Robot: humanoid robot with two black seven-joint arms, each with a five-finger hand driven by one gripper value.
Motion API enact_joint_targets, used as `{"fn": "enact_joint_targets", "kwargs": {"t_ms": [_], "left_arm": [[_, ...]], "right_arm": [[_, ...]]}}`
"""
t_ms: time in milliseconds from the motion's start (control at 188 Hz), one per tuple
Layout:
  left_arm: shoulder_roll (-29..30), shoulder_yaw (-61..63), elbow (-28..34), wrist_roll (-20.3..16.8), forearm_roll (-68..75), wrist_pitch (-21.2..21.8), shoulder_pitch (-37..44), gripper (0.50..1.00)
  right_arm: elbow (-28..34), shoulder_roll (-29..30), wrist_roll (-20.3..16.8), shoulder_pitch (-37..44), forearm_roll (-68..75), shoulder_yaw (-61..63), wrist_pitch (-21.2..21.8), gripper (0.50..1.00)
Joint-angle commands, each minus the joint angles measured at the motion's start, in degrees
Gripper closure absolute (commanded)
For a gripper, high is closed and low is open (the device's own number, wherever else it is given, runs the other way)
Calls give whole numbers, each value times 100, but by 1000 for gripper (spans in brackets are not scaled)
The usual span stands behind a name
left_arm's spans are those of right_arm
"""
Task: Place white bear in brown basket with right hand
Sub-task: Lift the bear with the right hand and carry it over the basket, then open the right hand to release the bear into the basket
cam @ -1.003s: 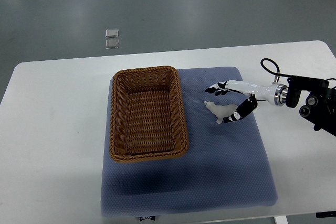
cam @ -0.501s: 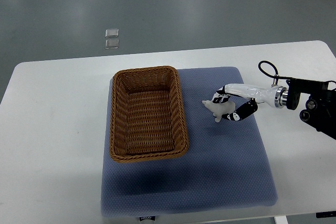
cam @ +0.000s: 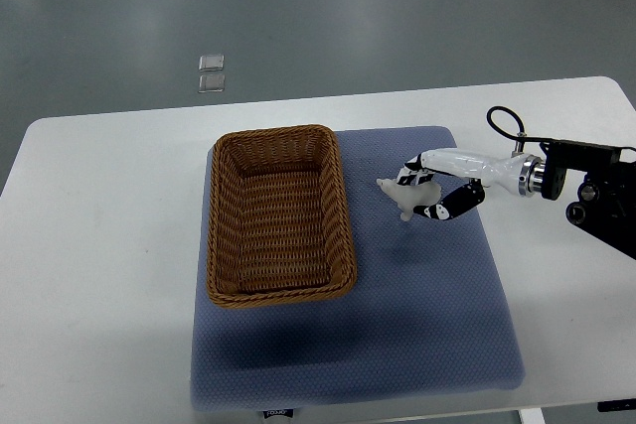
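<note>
Next, my right gripper lets go of the white bear inside the brown basket (cam: 245, 210), by the basket's long side farthest from my arm.
A small white bear (cam: 404, 196) hangs just above the blue mat (cam: 417, 305), a faint shadow under it. My right hand (cam: 422, 192) is shut on the white bear, its black-tipped fingers (cam: 411, 171) curled over the bear's back and the thumb below. The arm reaches in from the right edge. The brown wicker basket (cam: 342, 208), rectangular and empty, lies to the left of the bear, a short gap from its nose. My left hand is out of view.
The mat covers the middle of a white table (cam: 109, 245). My right arm's black wrist unit (cam: 586, 186) and a looped cable (cam: 505, 121) sit near the right edge. Two small clear squares (cam: 211, 73) lie on the grey floor beyond.
My right hand closed its fingers around the bear, then lifted it off the mat and carried it slightly left toward the basket.
</note>
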Motion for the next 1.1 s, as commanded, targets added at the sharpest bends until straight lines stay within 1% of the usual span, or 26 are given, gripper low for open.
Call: {"fn": "enact_joint_targets", "kwargs": {"t_ms": [0,123,293,395,496,592,667,832,960,1067,1072,1077,1083,1088,1093], "left_arm": [[0,0,1,-9,2,0,0,500],[0,0,1,0,2,0,0,500],[0,0,1,0,2,0,0,500],[0,0,1,0,2,0,0,500],[0,0,1,0,2,0,0,500],[0,0,1,0,2,0,0,500],[0,0,1,0,1,0,0,500],[0,0,1,0,2,0,0,500],[0,0,1,0,2,0,0,500],[0,0,-7,0,2,0,0,500],[0,0,-7,0,2,0,0,500],[0,0,-7,0,2,0,0,500],[0,0,-7,0,2,0,0,500],[0,0,-7,0,2,0,0,500],[0,0,1,0,2,0,0,500]], "right_arm": [[-8,61,94,133,7,-5,-39,1000],[-8,114,147,371,16,-13,-65,1000],[-104,518,147,924,33,-268,-65,1000],[-368,712,138,1382,42,-848,-109,1000],[-614,1133,130,1759,60,-1305,-258,1000],[-886,1467,121,1988,77,-1481,-294,1000],[-1080,1792,103,2085,86,-1525,-294,1000],[-1387,2311,77,2111,69,-1622,-294,1000],[-1572,2487,77,2094,69,-1683,-302,1000],[-1590,2610,77,2058,77,-1674,-364,1000],[-1590,2619,77,2058,77,-1674,-373,979],[-1590,2619,77,2058,77,-1674,-373,979],[-1590,2627,77,2058,86,-1674,-381,951],[-1590,2628,77,2058,86,-1674,-382,951],[-1590,2645,77,2050,86,-1674,-390,922]]}}
